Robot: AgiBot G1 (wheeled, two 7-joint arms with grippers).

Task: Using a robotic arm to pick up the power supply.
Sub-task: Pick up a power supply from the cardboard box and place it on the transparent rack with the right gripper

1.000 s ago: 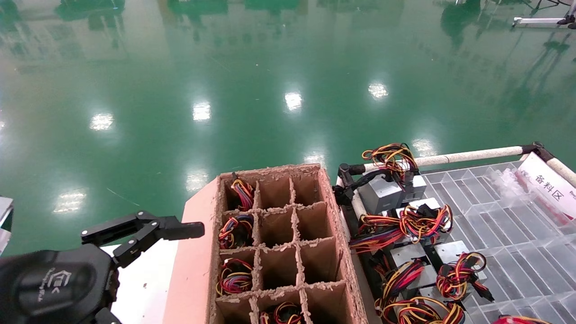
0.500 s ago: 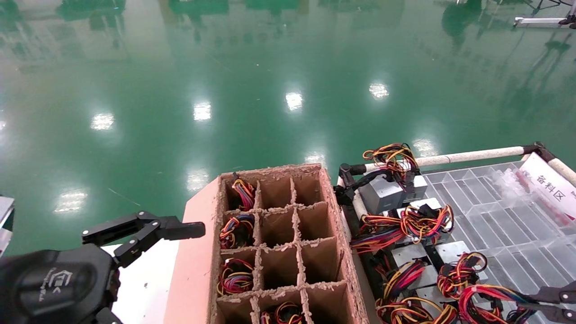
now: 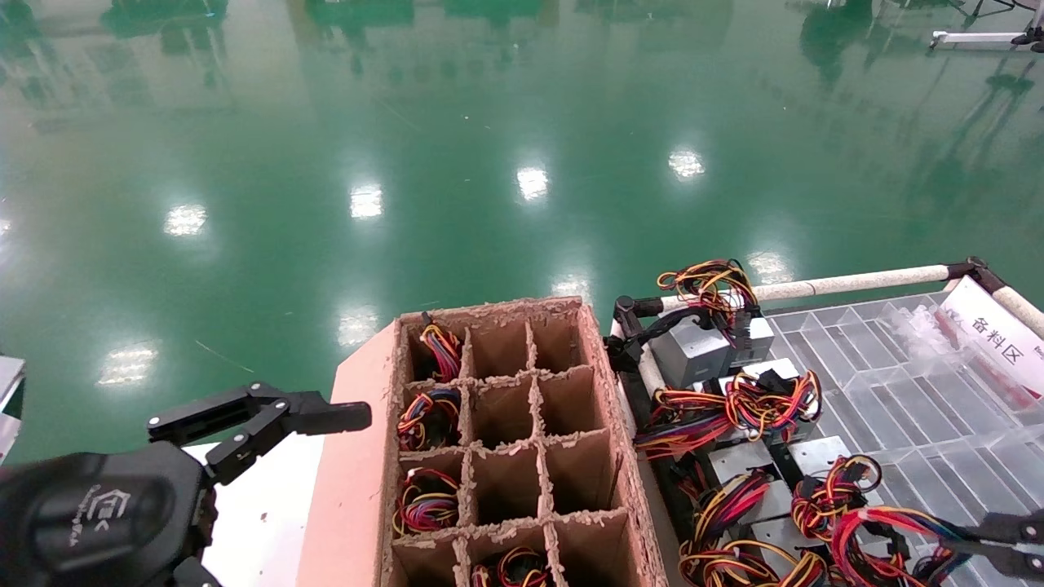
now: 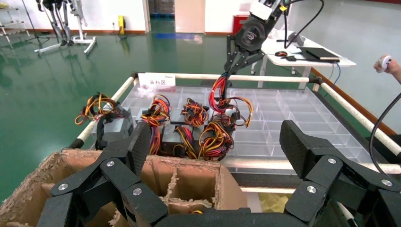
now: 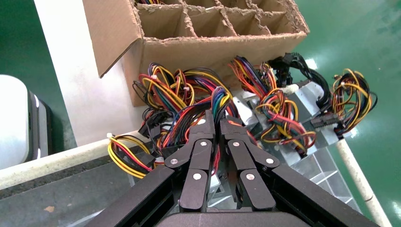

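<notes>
I need to release the red and multicoloured wire bundle from my right gripper on the clear tray [image 3: 900, 562], beside the black-looped wire bundle.
Several grey power supplies [image 3: 693, 350] with coloured wire bundles lie on the clear compartment tray [image 3: 913, 391]. At the lower right, the robotic arm's right gripper [image 3: 966, 545] is shut on the red and multicoloured wire bundle [image 3: 877, 530] of one power supply. In the right wrist view the gripper [image 5: 215, 116] pinches that wire bundle [image 5: 215, 97] between closed fingers; the metal body below is mostly hidden. The left wrist view shows the same arm [image 4: 250, 33] farther off, with the wire bundle [image 4: 220, 92] hanging from it. My left gripper [image 3: 261, 420] is parked open beside the box, and the left wrist view also shows that gripper [image 4: 217, 144] empty.
A brown cardboard divider box [image 3: 351, 489] stands left of the tray, with wire bundles in several left cells. A padded white rail [image 3: 848, 284] edges the tray's far side. A white label sign [image 3: 995, 334] leans at the right. Green floor lies beyond.
The right gripper has come into view at the lower right, shut on a wire bundle brought in to the pile. The left arm has not moved.
</notes>
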